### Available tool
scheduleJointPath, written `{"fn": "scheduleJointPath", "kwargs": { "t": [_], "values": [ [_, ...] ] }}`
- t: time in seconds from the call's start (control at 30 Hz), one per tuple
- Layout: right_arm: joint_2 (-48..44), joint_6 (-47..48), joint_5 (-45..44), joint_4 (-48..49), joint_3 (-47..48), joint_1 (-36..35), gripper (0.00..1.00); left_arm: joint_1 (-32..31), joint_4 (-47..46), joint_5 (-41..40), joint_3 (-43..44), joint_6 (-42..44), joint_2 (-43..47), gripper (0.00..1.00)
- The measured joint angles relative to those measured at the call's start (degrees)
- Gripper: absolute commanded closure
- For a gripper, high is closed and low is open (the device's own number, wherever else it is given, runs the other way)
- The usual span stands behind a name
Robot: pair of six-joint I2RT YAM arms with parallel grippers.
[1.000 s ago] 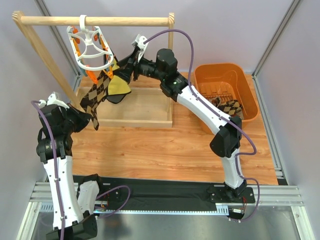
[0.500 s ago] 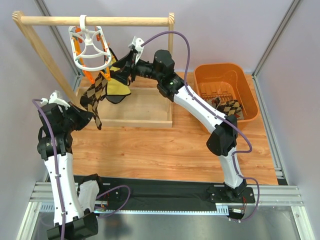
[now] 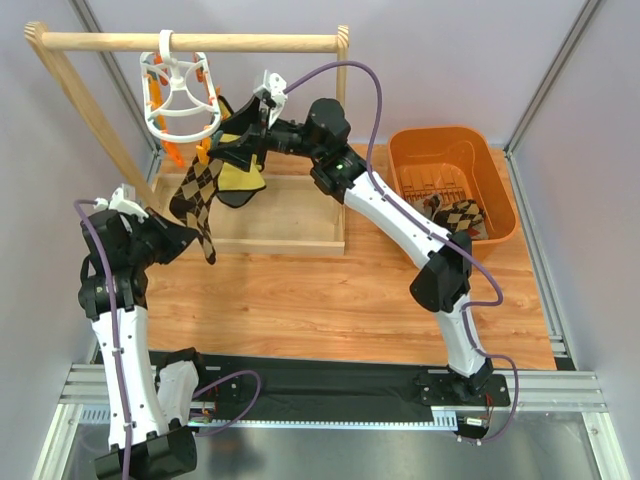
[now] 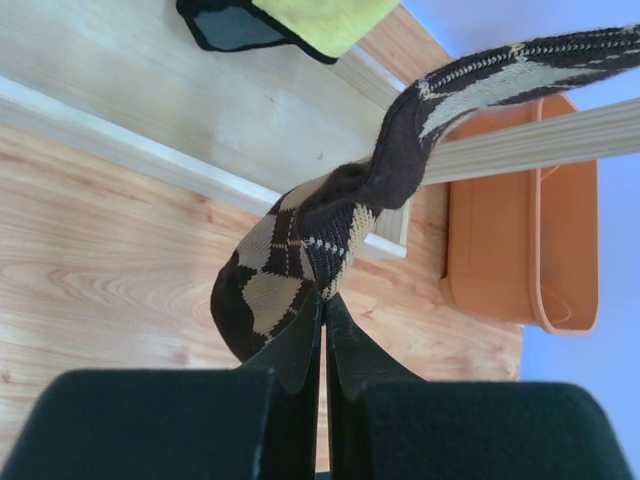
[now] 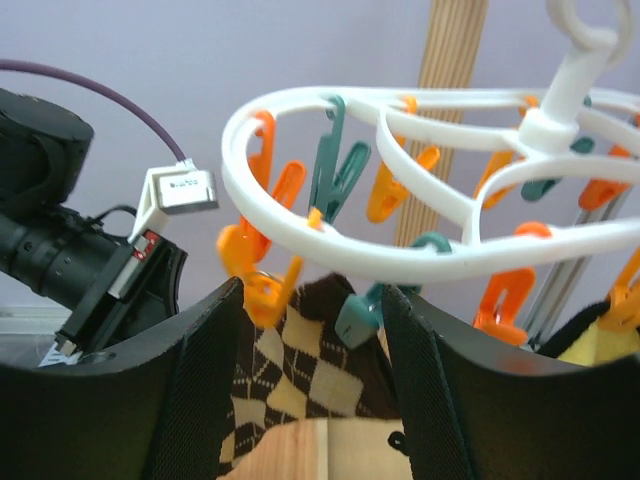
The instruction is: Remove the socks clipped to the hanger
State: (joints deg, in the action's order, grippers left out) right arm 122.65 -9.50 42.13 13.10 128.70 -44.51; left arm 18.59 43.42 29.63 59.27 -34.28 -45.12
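My left gripper is pinching the lower part of the argyle sock and pulling it at an angle far below the clips. So it should open and take the sock (image 3: 211, 167) just under the clips.
The white ring hanger (image 3: 182, 92) hangs by its hook from the wooden rail and carries orange and teal clips. An argyle sock (image 3: 200, 190) stretches from the clips down to my left gripper (image 3: 197, 238), which is shut on its lower end; in the left wrist view the sock (image 4: 290, 255) is pinched between the fingertips of the left gripper (image 4: 325, 300). My right gripper (image 5: 312, 300) is open just under the hanger ring (image 5: 400, 250). Its jaws stand either side of a teal clip (image 5: 358, 312) and the sock's top edge (image 5: 310, 370). A yellow and black sock (image 3: 240, 176) hangs beside them.
The wooden rail frame (image 3: 190, 42) stands on a wooden base tray (image 3: 290, 215). An orange bin (image 3: 450, 150) at the right holds another argyle sock (image 3: 463, 214). An orange clip (image 5: 262, 290) dangles by my right gripper's left finger.
My left gripper has moved a little right, pulling the sock's lower end with it. My right gripper has moved up and left, closer under the hanger. The hanger has swung slightly.
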Motion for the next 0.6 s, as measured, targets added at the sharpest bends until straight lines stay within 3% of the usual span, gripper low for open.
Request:
{"fn": "scheduleJointPath", "kwargs": {
  "t": [0.23,0.37,0.47,0.6],
  "values": [
    [3.2,0.0,1.4,0.3,6.4,-0.2,0.43,0.0,-0.8,2.0,-0.9,-0.1,-0.4,1.0],
    [4.7,-0.1,1.5,0.3,7.2,-0.2,0.49,0.0,-1.7,2.7,-1.0,-0.1,-1.1,1.0],
    [4.8,-0.2,1.2,0.1,6.7,-0.2,0.52,0.0,-2.8,3.1,-1.2,-0.1,-1.5,0.91],
    [4.1,-0.5,0.9,1.8,3.7,-0.2,0.52,0.0,-4.7,3.4,-1.2,-0.1,-1.9,0.64]
  ]
}}
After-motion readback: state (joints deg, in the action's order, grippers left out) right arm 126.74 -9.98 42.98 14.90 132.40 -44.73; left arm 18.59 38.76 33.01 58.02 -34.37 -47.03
